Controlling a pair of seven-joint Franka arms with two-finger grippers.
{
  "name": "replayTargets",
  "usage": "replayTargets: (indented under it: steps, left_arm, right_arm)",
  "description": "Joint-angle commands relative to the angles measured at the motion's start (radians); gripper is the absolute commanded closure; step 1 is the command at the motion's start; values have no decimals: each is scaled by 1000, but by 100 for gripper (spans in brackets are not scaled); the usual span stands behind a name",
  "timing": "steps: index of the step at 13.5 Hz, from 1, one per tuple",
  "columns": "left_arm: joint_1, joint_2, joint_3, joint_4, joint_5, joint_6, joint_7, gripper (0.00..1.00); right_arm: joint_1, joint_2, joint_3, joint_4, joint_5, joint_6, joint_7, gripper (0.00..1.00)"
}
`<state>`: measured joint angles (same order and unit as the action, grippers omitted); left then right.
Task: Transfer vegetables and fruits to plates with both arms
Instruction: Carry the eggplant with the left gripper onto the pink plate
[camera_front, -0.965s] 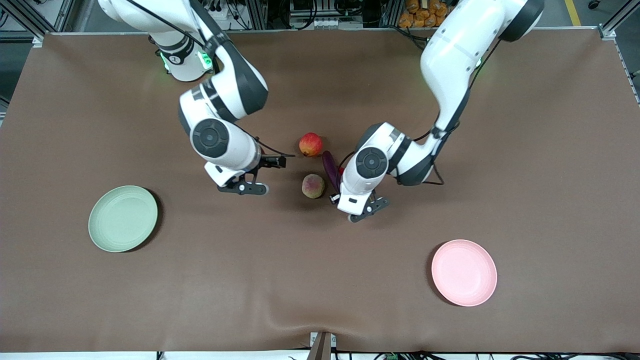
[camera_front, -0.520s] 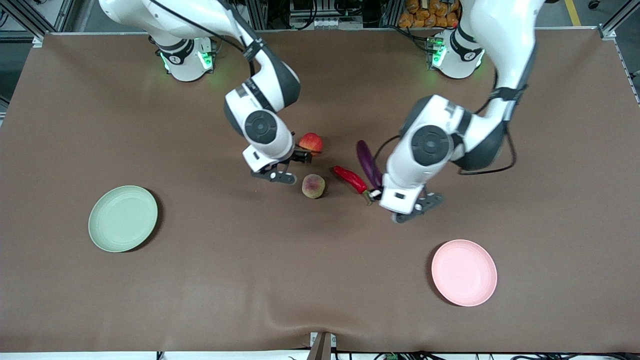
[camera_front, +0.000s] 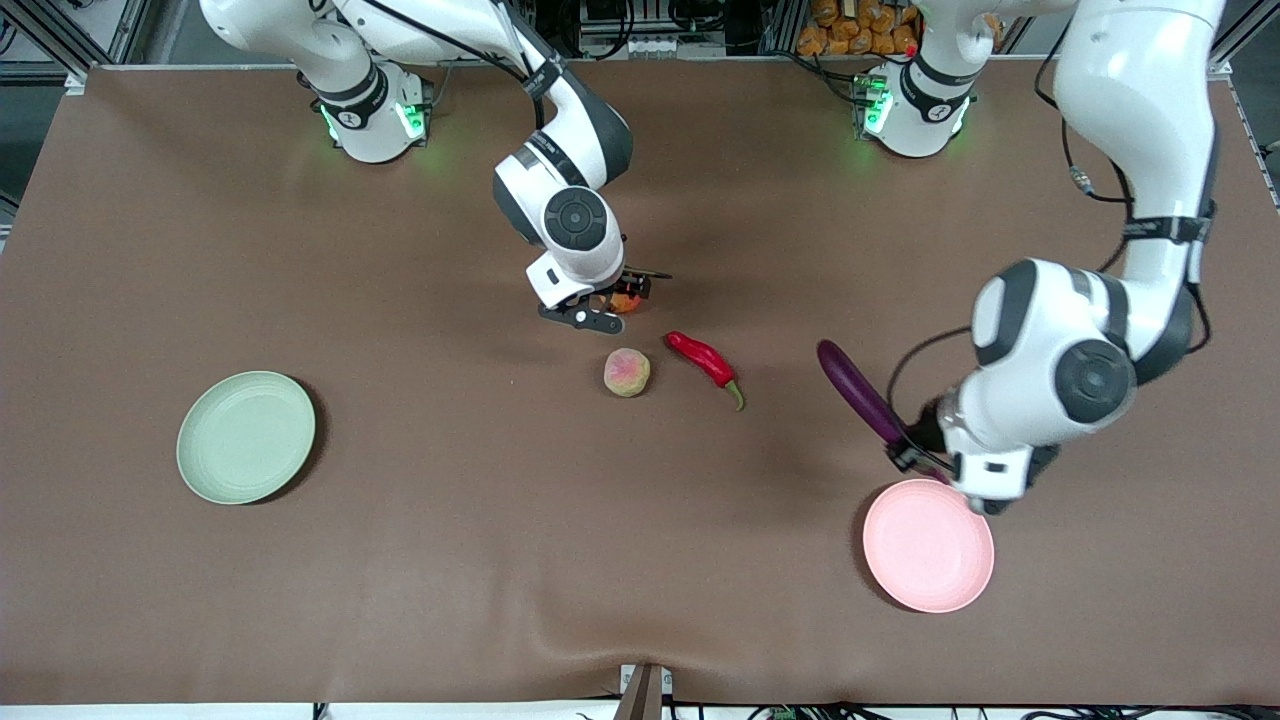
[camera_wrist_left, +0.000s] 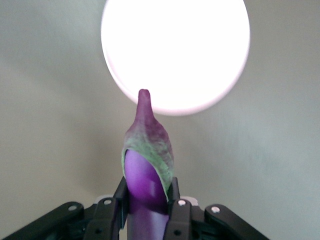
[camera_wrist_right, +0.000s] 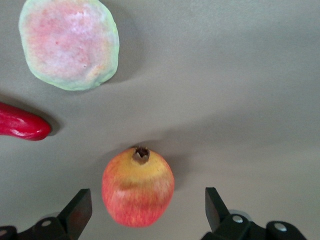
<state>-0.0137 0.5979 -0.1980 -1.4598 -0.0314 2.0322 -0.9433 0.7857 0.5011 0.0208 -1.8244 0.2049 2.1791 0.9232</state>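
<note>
Next, I release the purple eggplant with my left gripper across the middle of the pink plate (camera_front: 919, 547) (camera_wrist_left: 175, 42). The eggplant is in the air by that plate's rim.
My left gripper (camera_front: 918, 456) is shut on the purple eggplant (camera_front: 858, 392) and holds it in the air over the table by the rim of the pink plate (camera_front: 928, 545). In the left wrist view the eggplant (camera_wrist_left: 147, 165) sits between the jaws of the left gripper (camera_wrist_left: 147, 202), its tip over the plate (camera_wrist_left: 175, 50). My right gripper (camera_front: 612, 298) is open over the red fruit (camera_front: 629, 300). In the right wrist view that fruit (camera_wrist_right: 138, 187) lies between the spread fingers (camera_wrist_right: 77, 210). The peach-like fruit (camera_front: 627, 372) and the red chili (camera_front: 703, 360) lie on the table. The green plate (camera_front: 246, 436) holds nothing.
The brown table cover (camera_front: 480, 560) spans the whole table. The peach-like fruit (camera_wrist_right: 69, 44) and the chili's tip (camera_wrist_right: 20, 122) lie close to the red fruit. The two arm bases stand at the table's edge farthest from the front camera.
My left gripper has lifted the eggplant and carried it from the middle toward the pink plate. My right gripper has moved over the red fruit, which it now mostly hides.
</note>
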Motion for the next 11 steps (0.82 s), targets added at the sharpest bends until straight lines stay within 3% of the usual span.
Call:
replayTargets:
  steps: [1, 5, 9, 10, 11]
  left_arm:
    - [76, 107, -14, 76, -123, 118, 3, 100]
    - [93, 196, -11, 94, -163, 327, -20, 100]
    - [109, 256, -12, 156, -234, 376, -14, 100]
    - [110, 269, -12, 160, -236, 397, -12, 100]
    - [110, 284, -12, 170, -236, 413, -9, 100]
  right_arm:
    - [23, 11, -10, -16, 18, 48, 26, 0]
    - [64, 74, -10, -16, 18, 114, 78, 0]
    - [86, 112, -12, -16, 16, 131, 94, 0]
    - [86, 114, -12, -16, 16, 131, 95, 20]
    - [80, 108, -13, -16, 16, 128, 95, 52]
